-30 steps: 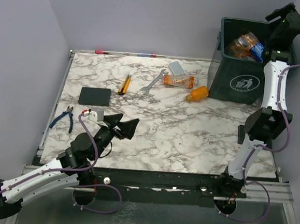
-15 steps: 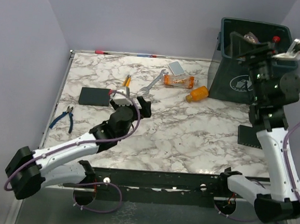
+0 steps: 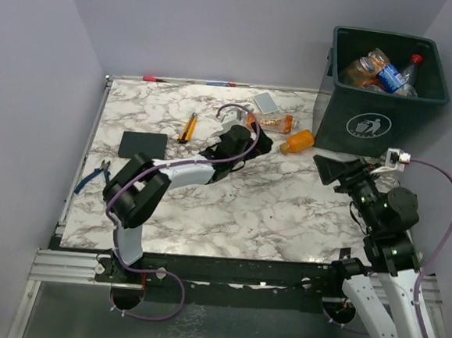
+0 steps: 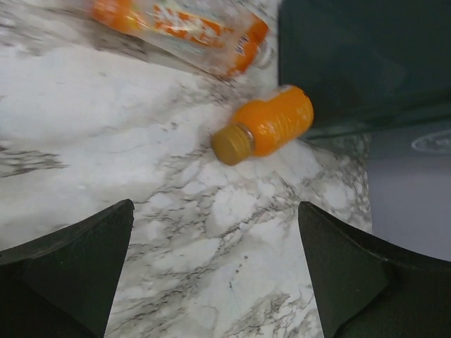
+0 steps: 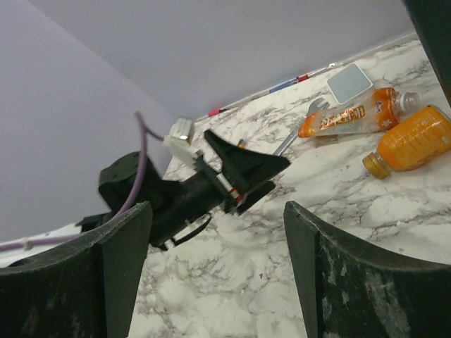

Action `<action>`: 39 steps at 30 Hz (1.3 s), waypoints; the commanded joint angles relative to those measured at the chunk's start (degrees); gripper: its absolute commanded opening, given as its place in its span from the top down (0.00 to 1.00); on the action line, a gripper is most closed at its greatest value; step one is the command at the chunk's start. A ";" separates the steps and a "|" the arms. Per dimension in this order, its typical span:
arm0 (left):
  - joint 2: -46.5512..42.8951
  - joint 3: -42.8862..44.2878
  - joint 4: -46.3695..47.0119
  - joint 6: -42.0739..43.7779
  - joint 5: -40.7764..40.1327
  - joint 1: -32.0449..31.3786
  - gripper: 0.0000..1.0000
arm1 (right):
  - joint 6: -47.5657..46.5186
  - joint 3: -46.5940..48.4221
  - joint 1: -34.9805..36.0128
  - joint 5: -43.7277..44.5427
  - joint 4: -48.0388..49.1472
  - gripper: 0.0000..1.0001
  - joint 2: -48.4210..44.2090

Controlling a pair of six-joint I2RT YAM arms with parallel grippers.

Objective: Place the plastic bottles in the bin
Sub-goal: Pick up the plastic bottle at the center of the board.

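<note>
My left gripper should move to the small orange bottle's cap (image 3: 285, 148) (image 4: 232, 145) next and close there, so that the bottle's body sticks out ahead of the fingers.
Two plastic bottles lie on the marble table near the bin (image 3: 383, 115): a clear one with an orange label (image 3: 280, 124) (image 4: 183, 28) and a small orange one (image 3: 297, 141) (image 4: 271, 129). Several more bottles (image 3: 378, 71) rest inside the dark green bin. My left gripper (image 3: 258, 142) (image 4: 215, 205) hangs open just short of the orange bottle, with nothing between its fingers. My right gripper (image 3: 325, 167) (image 5: 217, 205) is open and empty in front of the bin, facing left toward the left gripper (image 5: 246, 169) and both bottles (image 5: 412, 146).
A silver wrench (image 3: 231, 122) and a yellow-handled tool (image 3: 188, 127) lie left of the bottles. A grey card (image 3: 266, 102) sits behind them. A dark square pad (image 3: 143, 144) and blue pliers (image 3: 96, 176) are at the left. Walls close the back and sides.
My left arm has stretched forward across the table to the bottles. My right arm has come down from over the bin to hang above the table in front of it, still open.
</note>
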 commanded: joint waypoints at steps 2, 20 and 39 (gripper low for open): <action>10.21 11.07 3.20 16.71 10.90 -2.76 0.01 | 1.96 -4.23 0.31 1.05 -12.94 0.22 -10.60; 30.04 33.73 -7.64 70.11 24.58 -2.60 0.04 | 0.44 1.27 0.33 0.39 -30.81 0.22 -20.16; 40.87 44.32 -8.58 67.10 26.03 -1.88 0.59 | 0.69 4.60 0.29 3.52 -38.08 0.22 -23.17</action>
